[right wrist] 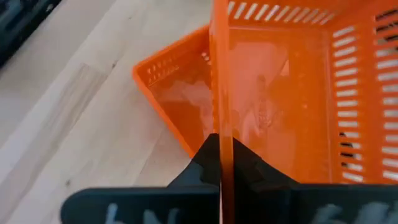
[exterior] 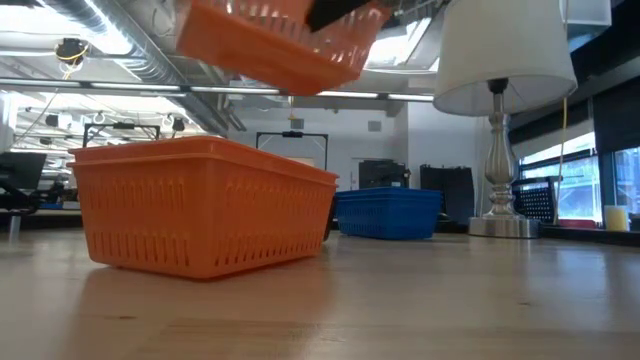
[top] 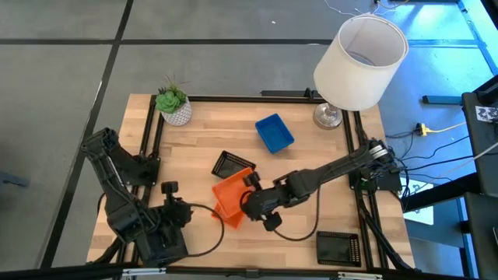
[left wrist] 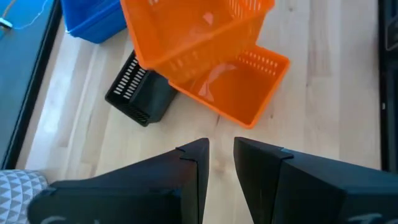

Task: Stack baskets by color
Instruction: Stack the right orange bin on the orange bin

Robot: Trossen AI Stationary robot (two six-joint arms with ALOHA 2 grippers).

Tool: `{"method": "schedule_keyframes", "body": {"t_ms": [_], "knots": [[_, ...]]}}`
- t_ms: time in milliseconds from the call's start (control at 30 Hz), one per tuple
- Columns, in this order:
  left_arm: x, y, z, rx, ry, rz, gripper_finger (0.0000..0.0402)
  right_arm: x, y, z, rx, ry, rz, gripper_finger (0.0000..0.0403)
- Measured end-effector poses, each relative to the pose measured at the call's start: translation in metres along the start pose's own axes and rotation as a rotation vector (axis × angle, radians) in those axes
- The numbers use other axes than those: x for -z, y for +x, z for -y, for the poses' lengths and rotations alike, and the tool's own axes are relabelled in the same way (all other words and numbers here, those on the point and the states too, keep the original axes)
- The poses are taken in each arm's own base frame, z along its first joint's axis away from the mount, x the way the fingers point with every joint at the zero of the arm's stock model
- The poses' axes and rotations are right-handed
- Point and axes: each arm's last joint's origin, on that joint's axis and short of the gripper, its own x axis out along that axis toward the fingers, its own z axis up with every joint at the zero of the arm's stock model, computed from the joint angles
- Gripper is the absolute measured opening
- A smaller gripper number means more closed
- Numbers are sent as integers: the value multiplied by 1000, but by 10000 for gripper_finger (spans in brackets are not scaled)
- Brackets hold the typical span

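I should let go of the raised orange basket with my right gripper inside the orange basket standing on the table (top: 226,200) (right wrist: 194,102).
Two orange baskets show. One orange basket (exterior: 200,215) stands with its bottom on the table; the other orange basket (exterior: 280,40) hangs tilted above it, with my right gripper (right wrist: 221,165) shut on it. A black basket (top: 232,163) sits just beyond them, a blue basket (top: 274,132) farther back, and another black basket (top: 338,247) near the front right. My left gripper (left wrist: 221,158) hovers near the table's front left, fingers a little apart with nothing between them, pointing toward the orange baskets. My right gripper pinches one side wall of the raised orange basket at its rim (right wrist: 221,118), one finger inside the basket and one outside. The fingers slant down from the table's right side. The basket hangs tilted, lifted clear, over the orange basket on the table (right wrist: 177,106).
A white plant pot (top: 173,107) stands at the far left corner and a lamp with a white shade (top: 362,62) at the far right corner. Bare wood lies on the left (top: 179,167) and between the blue basket and the front-right black basket.
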Motion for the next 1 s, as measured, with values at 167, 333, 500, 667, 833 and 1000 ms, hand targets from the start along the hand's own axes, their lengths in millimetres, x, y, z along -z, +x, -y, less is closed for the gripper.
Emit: {"method": "schedule_keyframes", "body": {"t_ms": [167, 333, 500, 667, 833, 1000], "knots": [[6, -6, 5, 21, 11, 6, 66, 0, 11, 0, -68, -121, 4, 0], [9, -9, 7, 33, 13, 10, 66, -1, 13, 1, -112, -132, 25, 0], [10, -10, 7, 31, 15, 16, 66, -2, 17, -2, -185, -221, 67, 0], [10, -10, 7, 31, 15, 16, 66, 1, 31, -2, -206, -313, 54, 0], [10, -10, 7, 31, 15, 15, 66, 6, 37, 13, -187, -371, 49, 0], [10, -10, 7, 31, 15, 15, 66, 12, 40, 31, -212, -338, 61, 0]]}}
